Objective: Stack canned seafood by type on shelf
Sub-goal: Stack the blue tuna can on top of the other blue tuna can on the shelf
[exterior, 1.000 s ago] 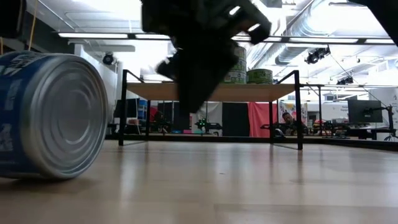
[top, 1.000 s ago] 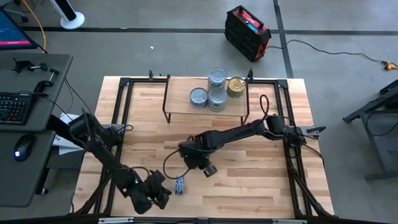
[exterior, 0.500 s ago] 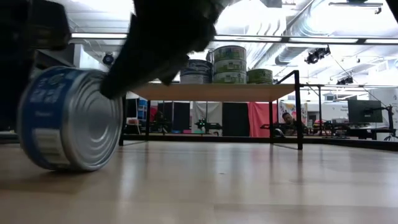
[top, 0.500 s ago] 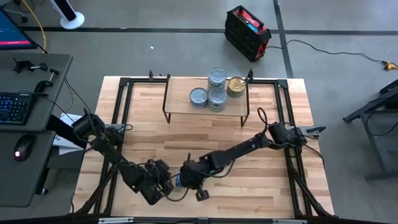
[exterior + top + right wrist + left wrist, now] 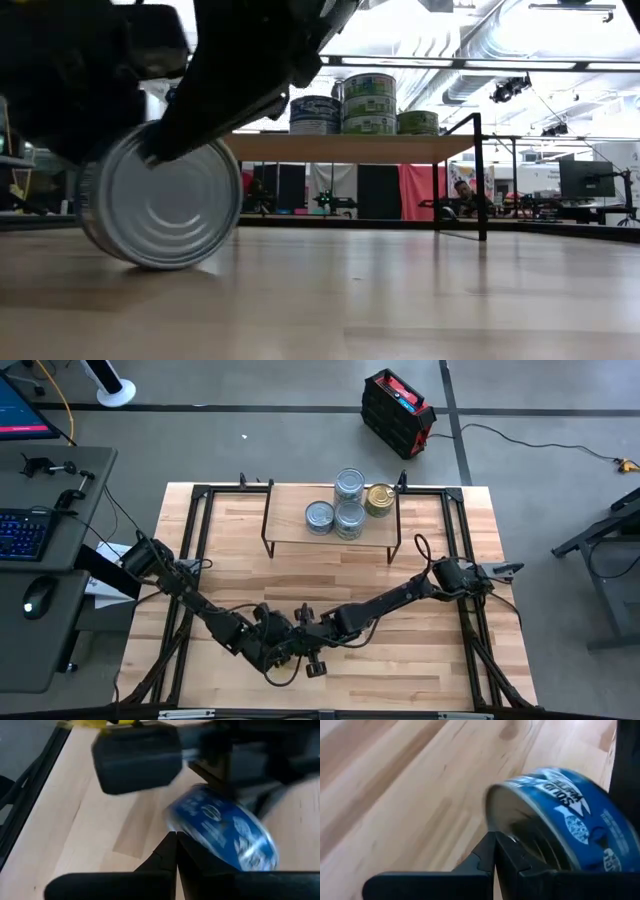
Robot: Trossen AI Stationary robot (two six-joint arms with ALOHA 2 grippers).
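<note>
The tin is standing on its edge with both grippers closed against it, so my left gripper will back away and my right gripper will pinch the silver ends (image 5: pixel 180 205).
One tin of canned seafood (image 5: pixel 165 205), with blue sides and silver ends, stands on its edge on the table near the front edge. Both arms meet over it and hide it in the high view. My left gripper (image 5: pixel 495 845) is shut, and its tips are at the rim of the tin's silver end. My right gripper (image 5: pixel 175 842) is shut too and comes down from the table's right onto the tin. On the shelf (image 5: pixel 285 510) at the back, silver tins (image 5: pixel 348 500) stand flat beside a gold tin (image 5: pixel 380 498). My left gripper has its shut fingers (image 5: pixel 512 857) at the lower rim of the tin's silver end (image 5: pixel 520 827), coming slanted down from the table's left. Whether they press on it, I cannot tell. My right gripper lays its shut fingers (image 5: pixel 215 105) against the tin's upper rim (image 5: pixel 150 150), slanting down from the table's right. The tin stays upright on its edge, with its lower rim on the table.
Black wire legs (image 5: pixel 266 550) carry the shelf at the table's far middle. A black frame (image 5: pixel 200 530) runs along the table's sides. A desk with a keyboard (image 5: pixel 22 530) stands left of the table, and a red-and-black case (image 5: pixel 398 410) lies on the floor behind it.
My right gripper has come from the table's middle toward the near edge, to the tin. My left gripper has gone toward the table's right, rolling its wrist. The tin, still on its edge, has rolled to the right and turned its silver end toward the near edge.
</note>
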